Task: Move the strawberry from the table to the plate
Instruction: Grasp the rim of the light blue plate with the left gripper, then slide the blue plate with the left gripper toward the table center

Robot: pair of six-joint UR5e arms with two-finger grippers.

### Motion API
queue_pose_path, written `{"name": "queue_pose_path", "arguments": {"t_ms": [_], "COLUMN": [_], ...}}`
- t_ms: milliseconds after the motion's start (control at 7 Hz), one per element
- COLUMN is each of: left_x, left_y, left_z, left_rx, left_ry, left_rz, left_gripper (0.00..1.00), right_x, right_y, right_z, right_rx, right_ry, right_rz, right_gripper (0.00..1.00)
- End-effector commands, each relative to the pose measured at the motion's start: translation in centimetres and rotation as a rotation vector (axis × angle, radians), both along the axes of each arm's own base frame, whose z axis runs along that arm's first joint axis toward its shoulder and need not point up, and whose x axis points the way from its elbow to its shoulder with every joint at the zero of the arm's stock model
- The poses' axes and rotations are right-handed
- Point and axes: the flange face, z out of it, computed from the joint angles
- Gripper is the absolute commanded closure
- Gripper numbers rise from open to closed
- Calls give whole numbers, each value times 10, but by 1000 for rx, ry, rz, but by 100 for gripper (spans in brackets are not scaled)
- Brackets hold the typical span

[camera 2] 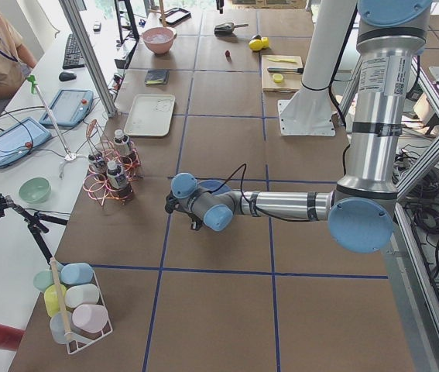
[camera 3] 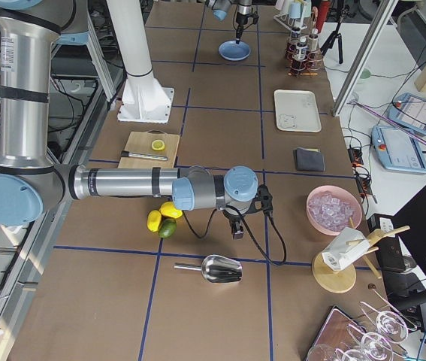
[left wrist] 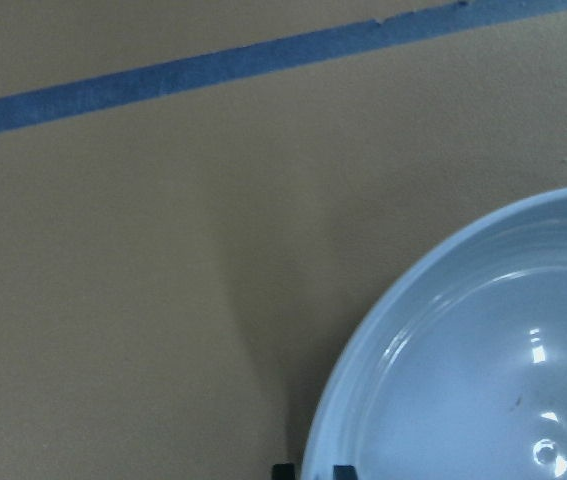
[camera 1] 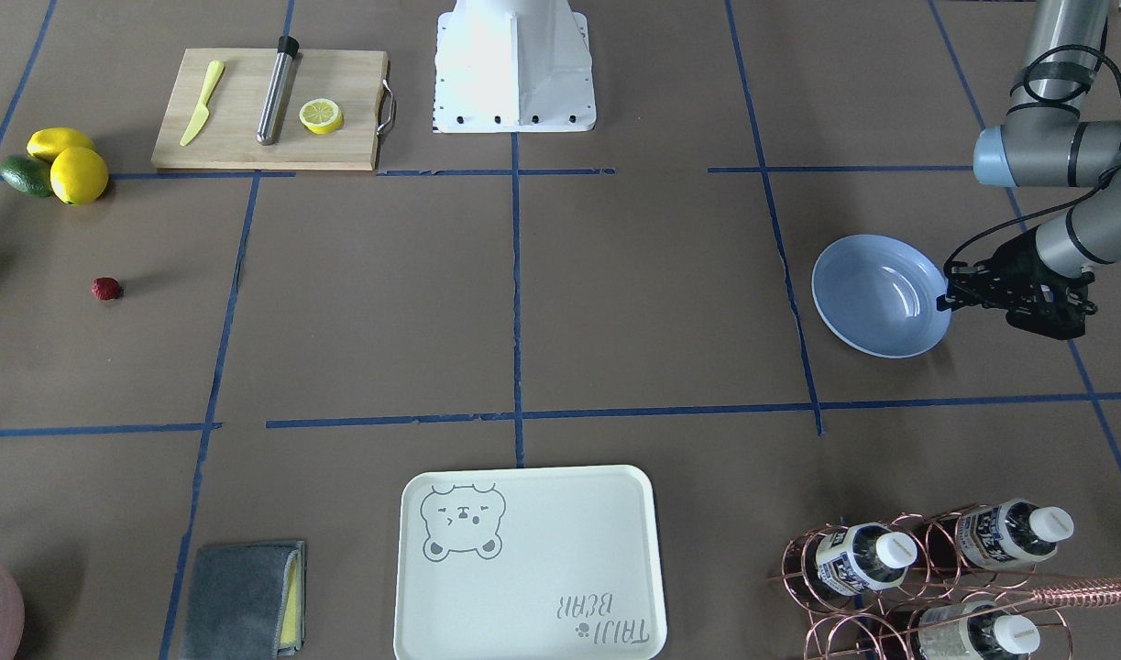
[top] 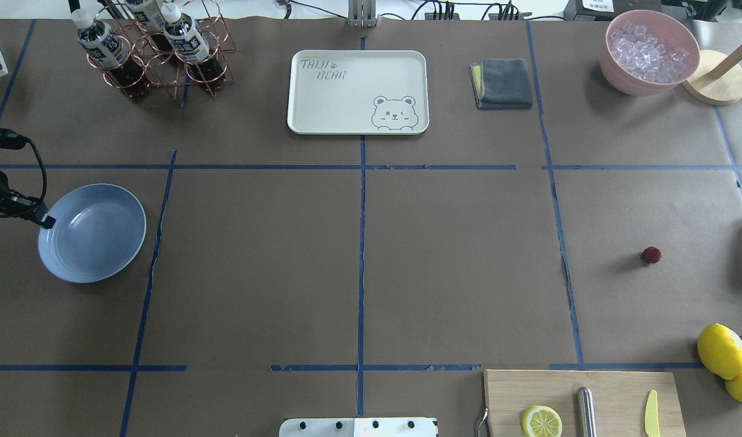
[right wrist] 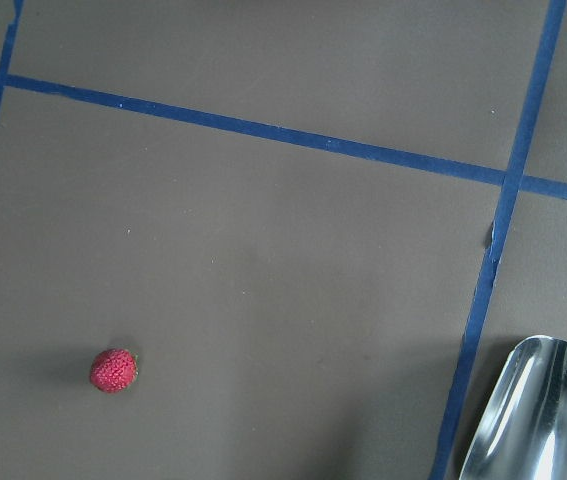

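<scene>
I should have my left gripper let go of the plate on the blue tape (camera 1: 512,282), in the spot between the white base and the bear tray.
The strawberry (camera 1: 106,289) (top: 651,255) is a tiny dark-red berry lying alone on the brown table (top: 455,273), and it sits low and left in the right wrist view (right wrist: 113,370). The light-blue plate (camera 1: 876,293) (top: 91,233) rests on the table on the opposite side. My left gripper (camera 1: 948,299) (top: 47,222) is shut on the plate's rim, with its fingertips (left wrist: 283,471) on either side of the edge. My right gripper (camera 3: 236,230) hangs over the table near the lemons. It shows only in the exterior right view, so I cannot tell whether it is open or shut.
A wooden cutting board (camera 1: 267,110) holds a lemon slice, a yellow knife and a steel rod. Two lemons and a green fruit (camera 1: 60,165) lie near the strawberry. Elsewhere are a metal scoop (right wrist: 533,420), a bear tray (camera 1: 528,564), a grey cloth (camera 1: 244,598), a bottle rack (camera 1: 927,573) and a pink ice bowl (top: 648,51).
</scene>
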Motion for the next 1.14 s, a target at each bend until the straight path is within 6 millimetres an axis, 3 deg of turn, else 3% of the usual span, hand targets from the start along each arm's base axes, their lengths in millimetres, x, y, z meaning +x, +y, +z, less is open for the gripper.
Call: {"name": "queue_pose_path", "arguments": {"t_ms": [0, 143, 286, 429, 571, 714, 857, 1000], "left_x": [22, 58, 115, 189, 248, 283, 317, 328], "left_y": [-21, -12, -8, 14, 36, 62, 68, 73], "left_z": [-99, -152, -210, -268, -312, -323, -330, -328], "left_rx": [-150, -210, -290, -371, -341, -342, -315, -302], "left_ry": [115, 153, 180, 190, 194, 187, 174, 165], "left_rz": [-108, -109, -99, -81, -140, -153, -172, -186], "left_gripper": [100, 100, 100, 100, 100, 100, 100, 100], "right_x": [0, -3, -3, -3, -12, -15, -20, -25], "right_y": [0, 1, 0, 0, -1, -1, -1, 0], "right_z": [-3, -7, -10, -15, -25, -25, -26, -27], "right_rx": [4, 0, 8, 17, 36, 37, 38, 40], "right_ry": [-8, -50, -53, -55, -57, -56, -56, -58], "right_rz": [-1, -5, -6, -6, -27, -34, -46, -55], "right_gripper": [0, 0, 0, 0, 0, 0, 0, 0]}}
